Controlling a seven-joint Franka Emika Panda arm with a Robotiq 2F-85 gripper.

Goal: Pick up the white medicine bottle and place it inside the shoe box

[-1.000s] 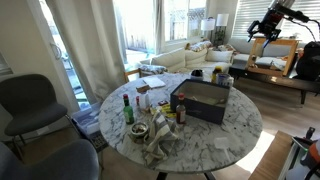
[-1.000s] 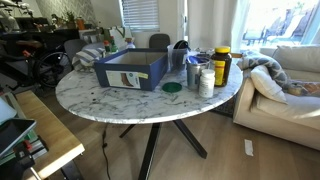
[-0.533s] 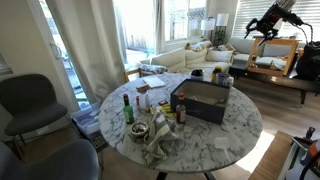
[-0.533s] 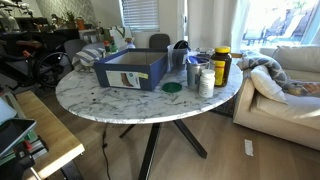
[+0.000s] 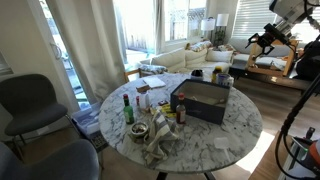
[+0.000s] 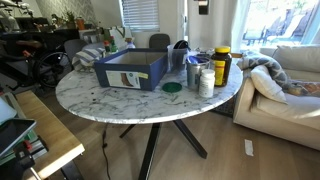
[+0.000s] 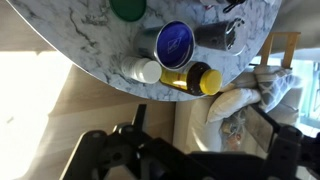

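Observation:
My gripper is to go next to the white medicine bottle's cap (image 5: pixel 231 78) (image 7: pixel 151 72), beside the blue-lidded jar, and close there.
The white medicine bottle (image 6: pixel 206 82) stands near the table edge, beside a yellow-capped bottle (image 6: pixel 221 66) and apart from the shoe box (image 6: pixel 150 76). The dark shoe box also shows on the round marble table in an exterior view (image 5: pixel 205 110). In the wrist view the white bottle (image 7: pixel 140 70) lies below me at the table rim, next to a blue-lidded jar (image 7: pixel 175 42). My gripper (image 5: pixel 268 40) hangs high in the air beyond the table edge, open and empty. Its dark fingers (image 7: pixel 200 140) fill the bottom of the wrist view.
A green glass bottle (image 5: pixel 127 108), small jars and a crumpled cloth (image 5: pixel 160 140) crowd one side of the table. A green lid (image 6: pixel 172 88) and a grey cup (image 6: pixel 193 72) sit by the white bottle. A sofa (image 6: pixel 285 85) stands close to the table.
The arm has come down and nearer to the table from the top corner. Its tip now shows at the top edge of the closer table view. Nothing on the table has moved.

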